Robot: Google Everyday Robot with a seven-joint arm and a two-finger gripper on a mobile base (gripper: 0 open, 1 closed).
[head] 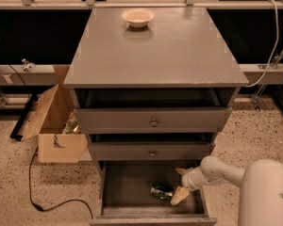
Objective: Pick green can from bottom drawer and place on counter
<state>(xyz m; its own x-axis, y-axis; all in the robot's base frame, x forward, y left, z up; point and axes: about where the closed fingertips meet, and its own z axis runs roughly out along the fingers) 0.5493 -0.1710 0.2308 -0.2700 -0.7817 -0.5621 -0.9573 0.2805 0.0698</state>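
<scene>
The fingers of my gripper need to next close on the body of the green can point(167, 192) in the open bottom drawer, toward the end of the can nearest my arm.
The green can point(161, 191) lies on its side on the dark floor of the open bottom drawer point(132, 206), right of its middle. My gripper point(179, 184) reaches into the drawer from the right, its pale fingertips point(178, 195) spread apart just right of the can, open and holding nothing. One finger is low near the can's right end, the other point(181, 172) higher toward the back. The counter point(155, 51) is the grey top of the cabinet above.
A cream bowl point(137, 17) sits at the back of the counter. Two knobbed drawers point(153, 123) stand slightly open above the bottom one. An open cardboard box point(54, 126) and a black cable point(37, 192) lie on the speckled floor at left. My white arm point(254, 187) fills the lower right.
</scene>
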